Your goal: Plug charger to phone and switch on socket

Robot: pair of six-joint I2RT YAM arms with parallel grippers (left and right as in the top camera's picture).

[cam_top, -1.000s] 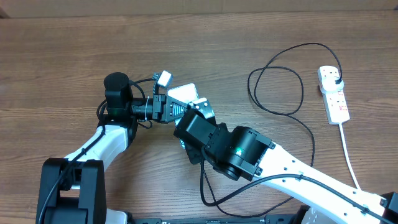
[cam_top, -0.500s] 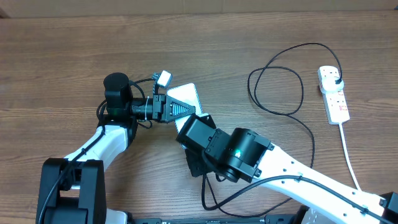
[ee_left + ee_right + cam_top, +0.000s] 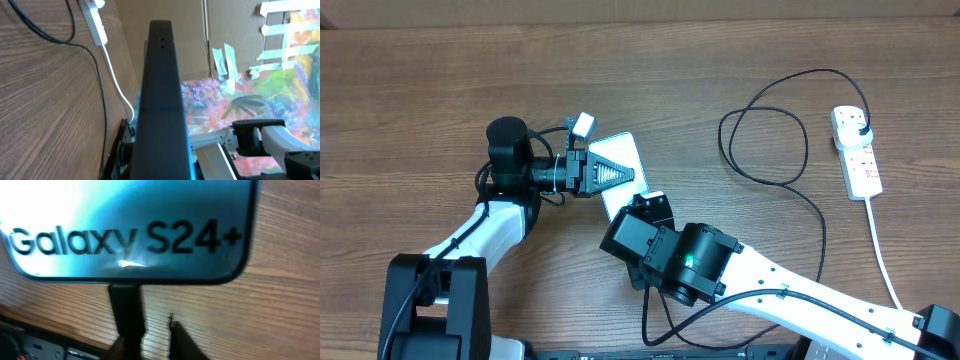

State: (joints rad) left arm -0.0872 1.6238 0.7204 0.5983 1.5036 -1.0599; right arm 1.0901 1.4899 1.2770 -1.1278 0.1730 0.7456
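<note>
Next, my left gripper releases the phone so that it lies flat on the wooden table point(image 3: 611, 202), well away from my right gripper.
The phone point(image 3: 618, 156) has a light-blue screen and is held just above the table, with my left gripper point(image 3: 623, 174) shut on it. In the left wrist view the phone's dark edge point(image 3: 160, 100) fills the middle, and its screen point(image 3: 188, 150) shows as a blue sliver beside it. The right wrist view shows the phone point(image 3: 130, 225) end with its large "Galaxy S24+" lettering. The charger's black connector point(image 3: 126, 310) butts against that end. My right gripper point(image 3: 152, 335) is narrowly open; the connector lies against one finger and clear of the other. The charger cable point(image 3: 770, 130) loops to its plug in the white socket point(image 3: 857, 150).
The socket's white cord point(image 3: 885, 250) runs toward the table's front right. The black cable also trails under the right arm point(image 3: 650, 300). The right arm's bulky wrist point(image 3: 690, 260) sits just in front of the phone. Colourful clutter lies beyond the table in the left wrist view.
The right arm has drawn back toward the front of the table, uncovering more of the phone's screen. The left arm and the phone have stayed put.
</note>
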